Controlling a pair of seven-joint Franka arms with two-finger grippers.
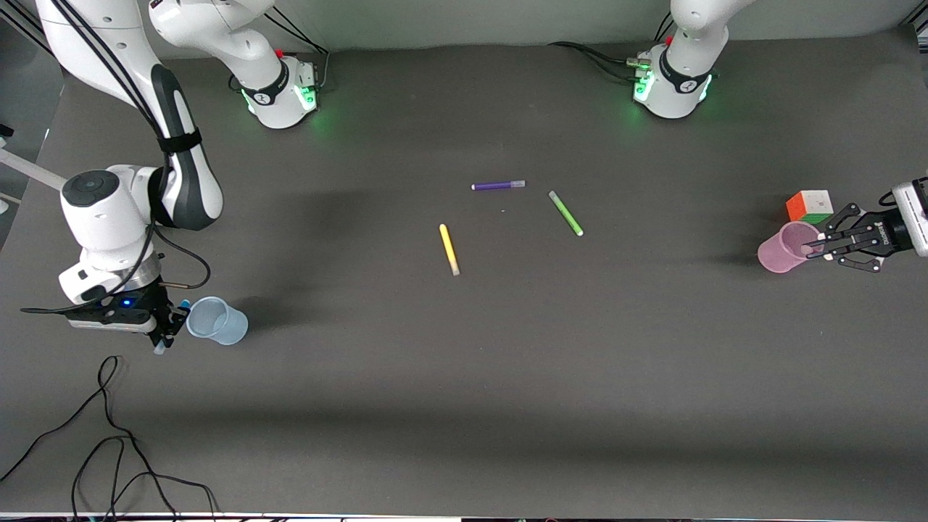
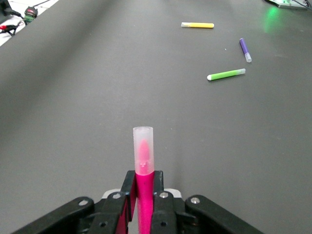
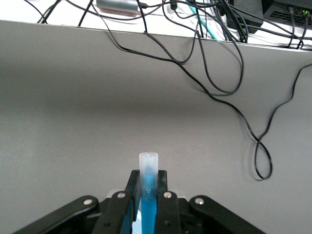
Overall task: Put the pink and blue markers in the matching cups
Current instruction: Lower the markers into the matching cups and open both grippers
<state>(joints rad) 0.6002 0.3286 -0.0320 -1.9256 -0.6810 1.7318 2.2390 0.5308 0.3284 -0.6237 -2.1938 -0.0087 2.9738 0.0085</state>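
Observation:
The robot's left gripper will release the pink marker, now level at the cup's rim, inside the upright pink cup (image 1: pixel 789 244) beside the coloured cube.
My left gripper (image 1: pixel 818 249) is shut on the pink marker (image 2: pixel 144 151), which is held steeply tilted with its pale capped end up. In the front view that end (image 1: pixel 806 249) is at the rim of the upright pink cup (image 1: pixel 783 250), toward the left arm's end of the table. The cup is out of the left wrist view. My right gripper (image 1: pixel 168 328) is shut on the blue marker (image 3: pixel 148 168) right beside the upright pale blue cup (image 1: pixel 217 321), toward the right arm's end. The marker's greyish end (image 1: pixel 159 349) points toward the front table edge.
A yellow marker (image 1: pixel 449 249), a green marker (image 1: pixel 565 212) and a purple marker (image 1: pixel 497 185) lie mid-table. A coloured cube (image 1: pixel 810 206) stands just farther from the front camera than the pink cup. Black cables (image 1: pixel 109 435) trail over the table near the front edge.

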